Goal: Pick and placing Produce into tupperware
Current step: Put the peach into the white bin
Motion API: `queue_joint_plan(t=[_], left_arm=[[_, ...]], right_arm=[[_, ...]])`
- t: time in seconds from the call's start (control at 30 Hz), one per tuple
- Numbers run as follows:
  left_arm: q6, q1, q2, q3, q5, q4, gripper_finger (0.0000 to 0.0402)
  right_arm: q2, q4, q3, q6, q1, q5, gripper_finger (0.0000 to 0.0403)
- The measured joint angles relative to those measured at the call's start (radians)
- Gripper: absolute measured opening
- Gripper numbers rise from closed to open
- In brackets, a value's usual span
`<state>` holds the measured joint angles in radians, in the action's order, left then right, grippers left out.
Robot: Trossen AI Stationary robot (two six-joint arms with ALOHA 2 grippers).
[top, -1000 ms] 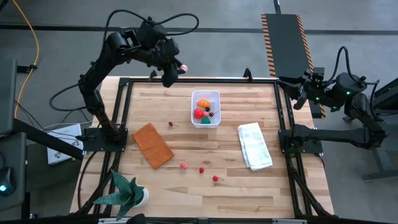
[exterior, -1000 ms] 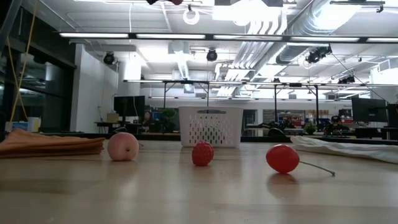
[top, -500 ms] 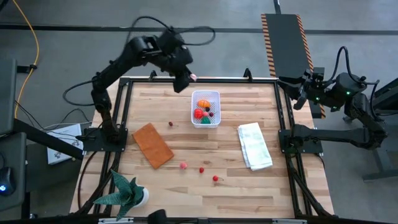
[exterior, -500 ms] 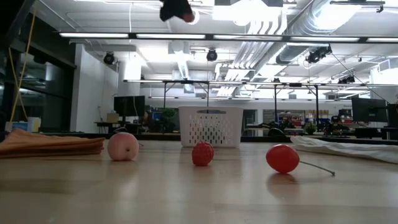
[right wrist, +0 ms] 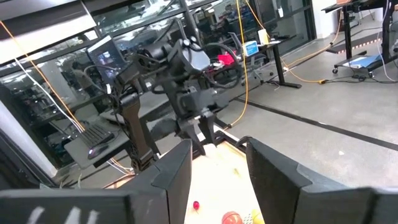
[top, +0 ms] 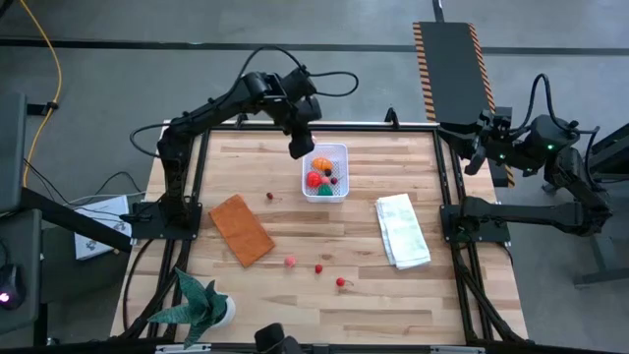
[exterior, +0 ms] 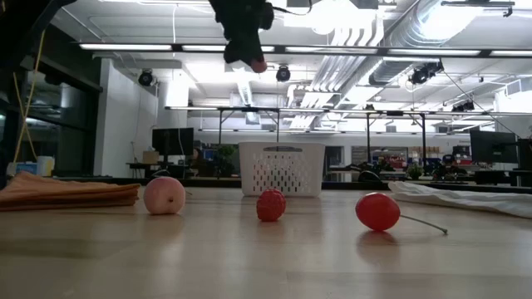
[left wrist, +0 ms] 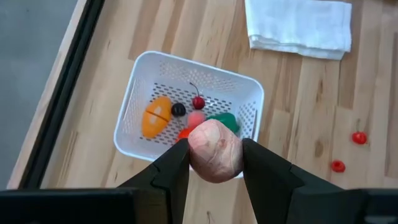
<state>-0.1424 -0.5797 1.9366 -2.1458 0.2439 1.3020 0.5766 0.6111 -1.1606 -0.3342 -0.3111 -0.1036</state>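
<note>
My left gripper has the peach. I should have it let go of the peach over the middle of the tub, near the cherry.
The tupperware, a white perforated tub (top: 344, 157), stands on the table at far centre with an orange piece, a red piece, a green piece and berries inside (left wrist: 157, 116). My left gripper (top: 302, 147) hangs above the tub's far left corner, shut on a pale pink ball of produce (left wrist: 214, 146). A dark berry (top: 269, 196), a pink piece (top: 290, 262) and two red pieces (top: 318, 267) (top: 340, 282) lie loose on the wood. My right gripper (right wrist: 217, 168) waits off the table's far right corner, open, with nothing between its fingers. My left gripper pinches the pink ball by two opposite sides (left wrist: 194, 152) between its two fingers. The fingers come from above, slanting steeply down toward the tub. The ball (exterior: 259, 65) hangs clear, high above the table and over the tub's far left corner.
An orange-brown flat rectangle (top: 241, 229) lies left of centre, a folded white cloth (top: 402, 230) right of the tub, a green spiky plant (top: 200, 307) at the near left corner. Black frame rails (top: 447, 177) edge the table.
My left gripper has carried the pink ball from beyond the table's far edge toward the right and down, to above the tub, and has tipped steeper downward. Its hold on the ball is unchanged.
</note>
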Motion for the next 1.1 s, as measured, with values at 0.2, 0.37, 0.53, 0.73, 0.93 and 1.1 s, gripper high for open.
queue_joint_plan(t=[0.2, 0.37, 0.53, 0.73, 0.93, 1.1], left_arm=[[0.018, 0.0, 0.0, 0.086, 0.0, -0.095, 0.0127], [0.027, 0.0, 0.0, 0.16, -0.005, -0.15, 0.0127], [0.043, 0.005, 0.0, 0.233, -0.04, -0.214, 0.0127], [0.046, 0.039, -0.001, 0.313, -0.099, -0.323, 0.0127], [0.047, 0.079, -0.001, 0.375, -0.122, -0.415, 0.0127], [0.079, 0.092, -0.001, 0.425, -0.115, -0.479, 0.0127]], right_arm=[[0.0, 0.009, 0.0, 0.002, 0.0, 0.001, 0.0144], [0.0, 0.017, 0.0, 0.0, 0.0, 0.006, 0.0144], [0.0, 0.021, 0.0, 0.001, 0.0, 0.007, 0.0144], [0.0, 0.03, 0.0, 0.002, 0.0, 0.006, 0.0144], [0.0, 0.04, 0.0, 0.002, 0.0, 0.006, 0.0144], [0.0, 0.041, 0.0, 0.002, 0.0, 0.008, 0.0144]])
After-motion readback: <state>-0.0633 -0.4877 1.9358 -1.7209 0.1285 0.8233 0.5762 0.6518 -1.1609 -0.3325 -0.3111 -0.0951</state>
